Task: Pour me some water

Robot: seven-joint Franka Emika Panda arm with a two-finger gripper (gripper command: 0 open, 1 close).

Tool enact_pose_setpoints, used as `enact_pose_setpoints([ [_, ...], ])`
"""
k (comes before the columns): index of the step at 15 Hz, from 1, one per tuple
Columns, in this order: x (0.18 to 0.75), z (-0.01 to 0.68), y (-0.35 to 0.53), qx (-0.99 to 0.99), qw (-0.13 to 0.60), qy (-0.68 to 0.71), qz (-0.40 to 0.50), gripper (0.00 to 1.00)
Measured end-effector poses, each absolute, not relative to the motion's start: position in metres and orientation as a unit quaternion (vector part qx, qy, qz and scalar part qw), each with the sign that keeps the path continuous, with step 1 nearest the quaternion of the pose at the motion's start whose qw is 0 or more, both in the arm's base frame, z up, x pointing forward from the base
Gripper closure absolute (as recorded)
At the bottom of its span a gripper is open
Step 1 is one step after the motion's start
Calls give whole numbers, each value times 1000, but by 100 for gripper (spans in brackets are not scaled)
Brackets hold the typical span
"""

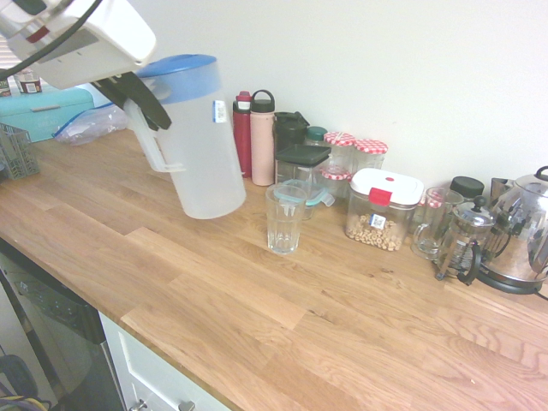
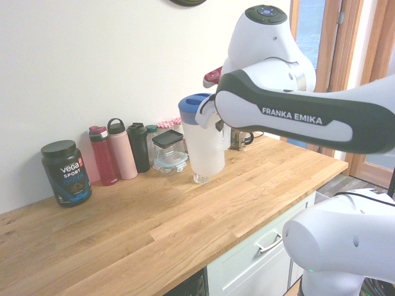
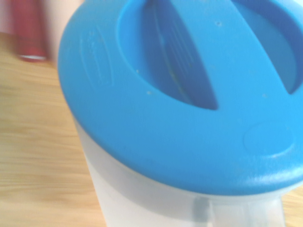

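Next, my gripper lets go of the water pitcher on the open wooden counter (image 2: 136, 222) in front of the red bottle.
A translucent water pitcher (image 1: 201, 145) with a blue lid (image 1: 180, 75) hangs slightly tilted over the wooden counter (image 1: 257, 308). My gripper (image 1: 141, 103) is shut on its handle (image 1: 158, 150). An empty clear glass (image 1: 284, 221) stands on the counter just right of the pitcher's base. In the second exterior view the pitcher (image 2: 203, 148) covers most of the glass (image 2: 201, 179), and the arm partly hides the gripper. The wrist view is filled by the blue lid (image 3: 180, 94) from above, with the translucent body below it.
Red (image 1: 242, 133), pink (image 1: 263, 137) and black bottles line the wall behind the glass. Food containers (image 1: 384, 210), a French press (image 1: 462, 244) and a kettle (image 1: 522, 231) crowd the right. A teal box (image 1: 43, 111) sits far left. A dark protein tub (image 2: 66, 172) stands by the wall.
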State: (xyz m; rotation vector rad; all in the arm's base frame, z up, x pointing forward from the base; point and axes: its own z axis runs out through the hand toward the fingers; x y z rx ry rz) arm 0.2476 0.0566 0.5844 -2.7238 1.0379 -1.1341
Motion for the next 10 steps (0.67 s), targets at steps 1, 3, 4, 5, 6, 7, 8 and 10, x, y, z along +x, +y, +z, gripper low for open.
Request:
enact_pose_setpoints([
  [1, 245, 584, 74, -875, 20, 323, -360, 100],
  [3, 246, 585, 109, -885, 42, 303, -351, 100],
  [4, 255, 583, 123, -889, 50, 297, -344, 100],
  [5, 269, 578, 134, -894, 59, 294, -334, 100],
  [6, 288, 569, 142, -898, 67, 295, -319, 100],
  [7, 308, 561, 148, -902, 70, 297, -304, 100],
  [8, 330, 560, 154, -904, 67, 300, -296, 100],
  [10, 370, 559, 163, -910, 58, 293, -289, 100],
])
